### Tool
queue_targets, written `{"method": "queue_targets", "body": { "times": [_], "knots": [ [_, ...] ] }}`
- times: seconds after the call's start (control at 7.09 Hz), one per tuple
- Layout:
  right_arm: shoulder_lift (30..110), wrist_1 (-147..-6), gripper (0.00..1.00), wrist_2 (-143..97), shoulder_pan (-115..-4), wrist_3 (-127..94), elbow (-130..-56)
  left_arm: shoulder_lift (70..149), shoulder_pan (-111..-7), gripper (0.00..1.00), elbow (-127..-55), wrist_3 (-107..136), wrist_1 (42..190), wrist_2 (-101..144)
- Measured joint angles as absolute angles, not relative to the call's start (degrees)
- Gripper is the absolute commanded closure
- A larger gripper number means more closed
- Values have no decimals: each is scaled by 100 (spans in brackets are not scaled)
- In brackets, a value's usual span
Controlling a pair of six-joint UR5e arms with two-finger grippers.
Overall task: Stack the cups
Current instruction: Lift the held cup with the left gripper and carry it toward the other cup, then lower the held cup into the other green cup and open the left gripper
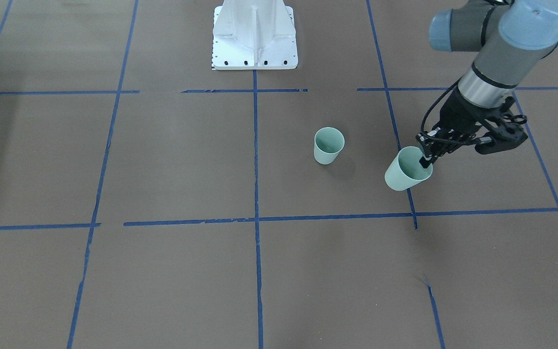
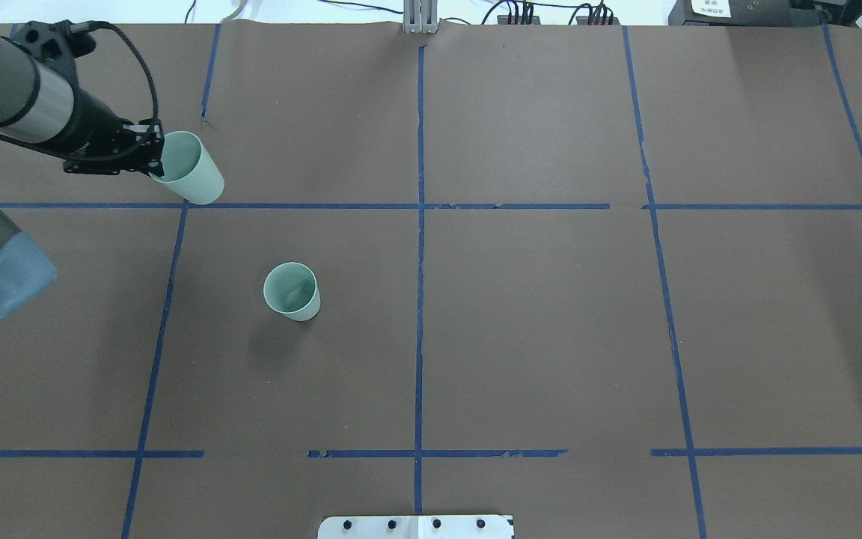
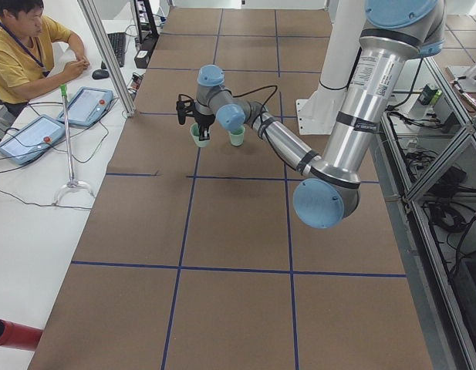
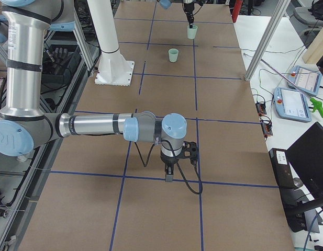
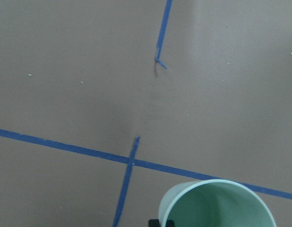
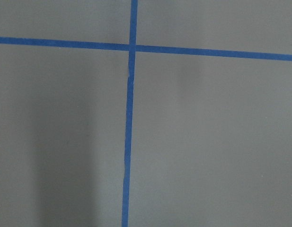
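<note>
Next, I let go of the held cup, now a little above the table, with my left gripper inside the opening of the standing mint-green cup (image 1: 330, 141).
One pale mint-green cup (image 1: 328, 145) stands upright and alone on the brown table (image 1: 162, 160); it also shows in the overhead view (image 2: 292, 292). My left gripper (image 1: 426, 162) is shut on the rim of the second cup (image 1: 402, 172), one finger inside and one outside. It holds this cup (image 2: 195, 176) a little above the table, to the left of and farther out than the standing cup. The left wrist view shows the held cup's open mouth (image 5: 216, 205). My right gripper (image 4: 169, 178) points down over the table far from both cups, and I cannot tell whether it is open.
Blue tape lines (image 2: 420, 224) divide the brown table into squares. The white robot base (image 1: 255, 39) stands at the robot's edge of the table. A seated operator (image 3: 21, 46) with tablets (image 3: 29, 135) and a pole stand (image 3: 68, 139) is at the white desk across the table from the robot base.
</note>
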State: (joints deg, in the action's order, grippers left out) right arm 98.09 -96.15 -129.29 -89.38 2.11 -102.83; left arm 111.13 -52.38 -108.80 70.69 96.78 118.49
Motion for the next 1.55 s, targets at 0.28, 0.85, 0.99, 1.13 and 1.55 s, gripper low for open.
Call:
{"method": "queue_targets", "body": {
  "times": [0.28, 0.85, 0.99, 1.13, 1.55],
  "knots": [
    [9808, -9615, 0, -12929, -8936, 211, -10283, 11388, -4572, 100, -11282, 7668, 9004, 11497],
    [9809, -9615, 0, -12929, -8935, 211, -10283, 11562, -3813, 100, -11496, 8427, 8571, 10821],
    [9810, -9615, 0, -12929, -8936, 211, -10283, 11562, -3777, 100, -11492, 8446, 8564, 10759],
    [9812, -9615, 0, -12929, -8936, 211, -10283, 11562, -3730, 100, -11495, 8450, 8562, 10734],
    [9812, -9615, 0, -12929, -8934, 211, -10283, 11557, -3545, 100, -11514, 8454, 8560, 10723]
  ]
}}
